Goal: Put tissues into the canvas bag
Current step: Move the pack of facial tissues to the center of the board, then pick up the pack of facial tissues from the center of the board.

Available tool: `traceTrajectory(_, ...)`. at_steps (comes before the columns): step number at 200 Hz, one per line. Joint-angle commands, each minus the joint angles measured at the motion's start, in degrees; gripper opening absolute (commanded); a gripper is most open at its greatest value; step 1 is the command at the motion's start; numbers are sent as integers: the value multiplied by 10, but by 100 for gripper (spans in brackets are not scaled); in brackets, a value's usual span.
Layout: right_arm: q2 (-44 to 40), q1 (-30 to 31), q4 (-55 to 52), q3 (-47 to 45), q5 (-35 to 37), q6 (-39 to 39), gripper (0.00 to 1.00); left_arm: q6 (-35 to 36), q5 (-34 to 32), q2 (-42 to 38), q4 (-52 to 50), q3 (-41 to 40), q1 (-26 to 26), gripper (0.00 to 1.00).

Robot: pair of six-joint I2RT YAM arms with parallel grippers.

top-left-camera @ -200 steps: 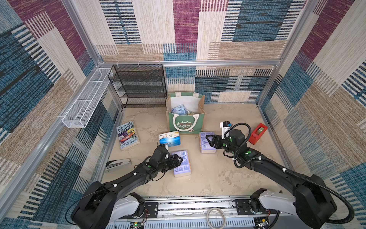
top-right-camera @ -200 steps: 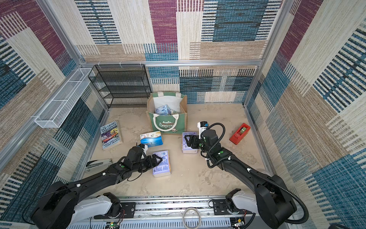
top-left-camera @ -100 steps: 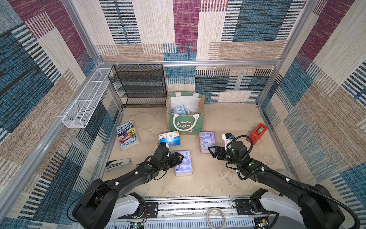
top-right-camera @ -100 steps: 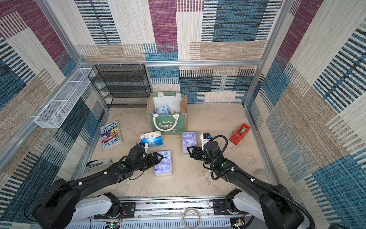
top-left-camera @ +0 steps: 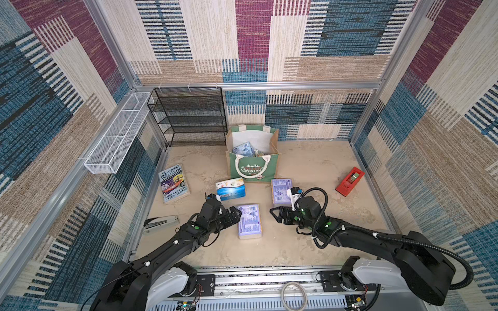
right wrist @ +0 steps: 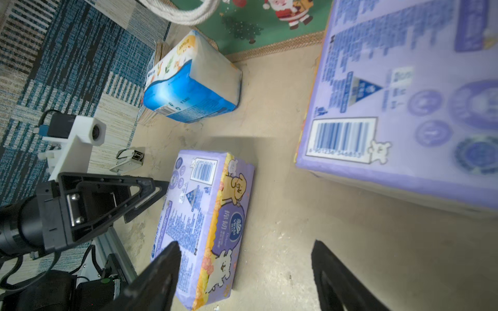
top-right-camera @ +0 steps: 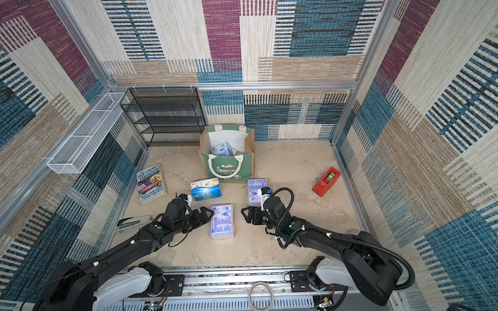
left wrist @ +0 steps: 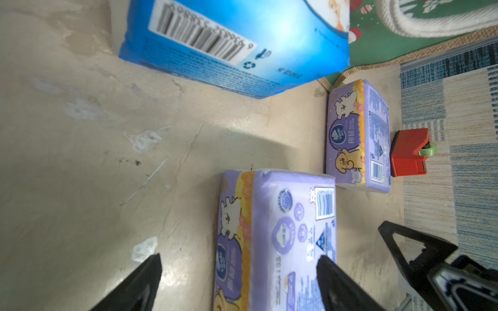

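The robot's left gripper will grab the nearer lavender pack at the middle of its yellow-striped long side (top-left-camera: 240, 220) (left wrist: 236, 266).
The canvas bag (top-left-camera: 253, 168) (top-right-camera: 229, 169) stands upright at the back middle, with tissues (top-left-camera: 244, 149) inside it. Three packs lie on the floor in front of it. One is a blue-white pack (top-left-camera: 231, 189) (right wrist: 188, 88). A lavender pack (top-left-camera: 281, 190) (left wrist: 358, 134) lies by the bag's front corner. A nearer lavender pack (top-left-camera: 249, 220) (top-right-camera: 222, 220) (right wrist: 207, 215) lies between the arms. My left gripper (top-left-camera: 235, 216) (left wrist: 238, 258) is open, its tips at this pack's left side. To the pack's right, my right gripper (top-left-camera: 275, 215) (right wrist: 246, 245) is open and empty, facing it across bare floor.
A paperback book (top-left-camera: 173, 183) and a stapler (top-left-camera: 160, 223) lie at the left. A red tape dispenser (top-left-camera: 349, 181) sits at the right. A black mesh rack (top-left-camera: 191, 115) stands at the back left, and a white wire basket (top-left-camera: 116, 134) hangs on the left wall.
My right gripper has drawn back from the lavender pack by the bag, toward the front and slightly left. The left gripper stays beside the nearer lavender pack. Only the nearer lavender pack has moved, slightly to the right.
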Motion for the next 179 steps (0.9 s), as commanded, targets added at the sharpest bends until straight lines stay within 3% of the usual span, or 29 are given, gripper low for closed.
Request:
traceTrajectory(1,20,15,26,12,16,2,78,29,15,-9,-18,-5,7,94)
traceTrajectory(109,91,36,34,50,-10,0,83,27,105,-17,58,-48,9,89)
traceTrajectory(147,131,35,24,72,-41,-3,71,22,130,5,92,-49,7,89)
traceTrajectory(179,154,36,32,81,-58,-3,62,-9,149,42,149,-55,4,82)
